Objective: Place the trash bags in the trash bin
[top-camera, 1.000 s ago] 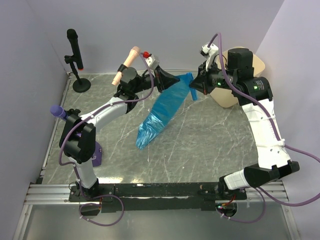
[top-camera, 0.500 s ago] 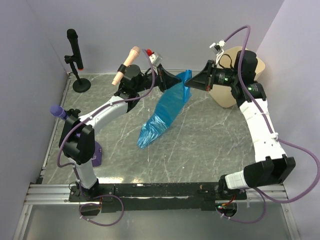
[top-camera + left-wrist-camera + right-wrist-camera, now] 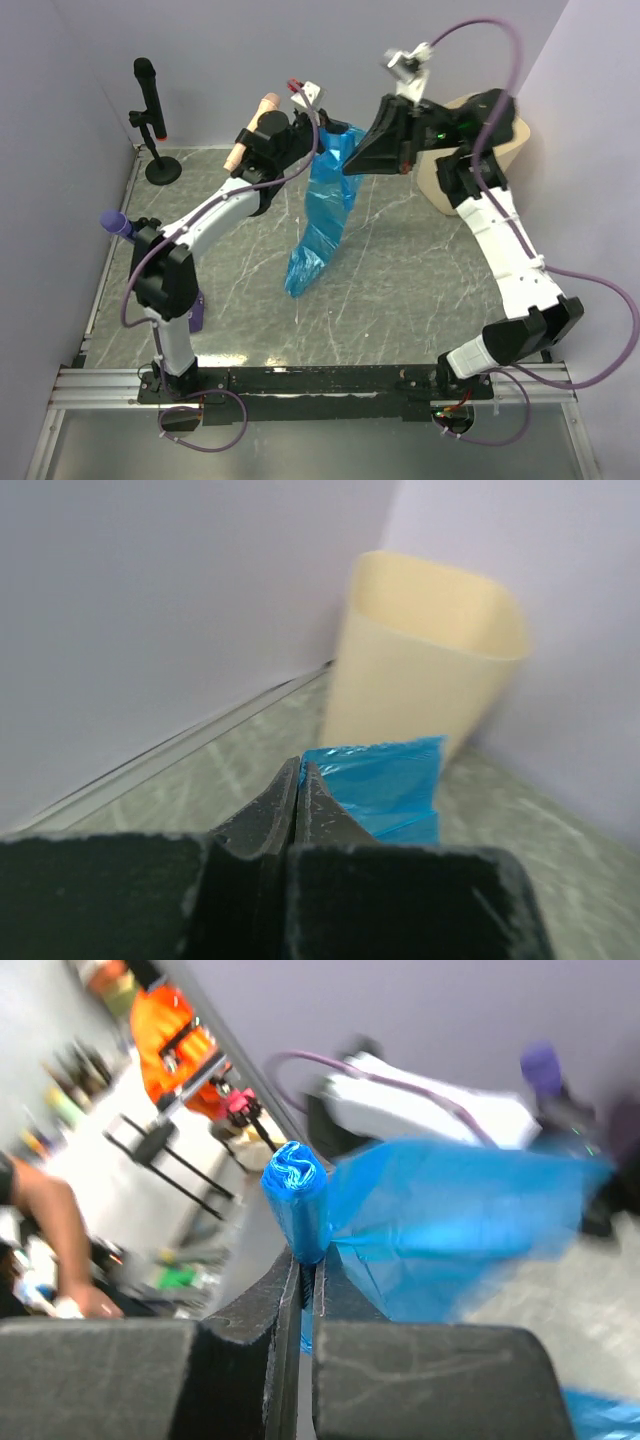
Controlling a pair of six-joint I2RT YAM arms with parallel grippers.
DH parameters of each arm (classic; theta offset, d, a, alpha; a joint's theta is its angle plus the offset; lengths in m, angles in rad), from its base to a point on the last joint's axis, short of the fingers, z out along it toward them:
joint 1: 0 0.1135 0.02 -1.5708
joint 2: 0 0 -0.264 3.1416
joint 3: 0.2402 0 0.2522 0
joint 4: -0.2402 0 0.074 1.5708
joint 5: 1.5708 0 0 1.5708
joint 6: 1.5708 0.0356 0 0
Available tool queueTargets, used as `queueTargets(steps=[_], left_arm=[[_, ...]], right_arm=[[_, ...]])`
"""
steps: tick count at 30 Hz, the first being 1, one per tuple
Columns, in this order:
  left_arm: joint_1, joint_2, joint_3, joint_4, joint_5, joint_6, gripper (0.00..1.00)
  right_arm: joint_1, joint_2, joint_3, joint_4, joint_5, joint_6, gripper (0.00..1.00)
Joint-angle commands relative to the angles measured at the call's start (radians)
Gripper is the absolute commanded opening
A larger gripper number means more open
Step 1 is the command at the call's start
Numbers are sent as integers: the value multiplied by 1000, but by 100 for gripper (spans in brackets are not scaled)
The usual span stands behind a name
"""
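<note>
The rolled blue trash bag, now held high above the table, will be let go by my right gripper on the table [image 3: 468, 288] in front of the cream-beige trash bin.
A blue trash bag [image 3: 322, 210] hangs in the air, its lower end resting on the table. My left gripper [image 3: 322, 137] is shut on its upper left edge, the blue film [image 3: 385, 788] showing beside the closed jaws. My right gripper [image 3: 352, 160] is shut on a rolled, bunched part of the same bag [image 3: 297, 1200] at the upper right. The cream-beige trash bin [image 3: 492, 150] stands at the back right, partly hidden by the right arm. It appears upright beyond the bag in the left wrist view, trash bin [image 3: 425, 655].
A black microphone on a stand [image 3: 152, 110] stands at the back left. A purple-tipped object [image 3: 118, 224] and a peach-coloured handle [image 3: 250, 130] lie by the left arm. Walls close in the table on the left, back and right.
Both grippers have risen and drawn the bag's top upward, so the bag now hangs nearly vertical. The right arm swung left and up, away from the bin.
</note>
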Motion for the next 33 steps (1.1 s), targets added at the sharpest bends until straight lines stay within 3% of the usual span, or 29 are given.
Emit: queueTargets(steps=[1, 4, 6, 8, 9, 11, 15, 21, 24, 26, 27, 28, 30, 33], left_arm=[[4, 78, 48, -54, -165, 103, 1], [9, 66, 17, -59, -146, 132, 1], [13, 37, -32, -65, -117, 132, 1], [24, -12, -93, -76, -71, 123, 1], [30, -44, -125, -77, -32, 116, 1], [39, -110, -184, -88, 30, 117, 1], [49, -228, -260, -115, 139, 135, 1], [62, -357, -284, -151, 237, 146, 1], [68, -385, -267, -165, 275, 134, 1], [70, -396, -261, -165, 297, 120, 1], [72, -400, -264, -159, 299, 111, 1], [75, -403, -270, -146, 299, 103, 1], [76, -406, -285, -119, 288, 91, 1], [79, -394, -281, -90, 242, 57, 1]], right_arm=[[-40, -26, 117, 206, -44, 112, 0], [-106, -57, 152, 35, -12, -44, 0], [-172, -92, 116, -235, 90, -293, 0], [-252, -136, 59, -667, 260, -592, 0], [-281, -161, 12, -804, 345, -739, 0], [-287, -218, -95, -1054, 659, -1083, 0], [-287, -334, -431, -1100, 1133, -1341, 0], [-292, -420, -806, -1000, 1626, -1538, 0], [-328, -416, -927, -894, 1754, -1607, 0], [-338, -396, -950, -868, 1740, -1603, 0], [-368, -381, -949, -876, 1711, -1592, 4], [-371, -359, -944, -891, 1670, -1583, 23], [-370, -319, -914, -946, 1583, -1555, 47], [-370, -334, -814, -1041, 1390, -1511, 67]])
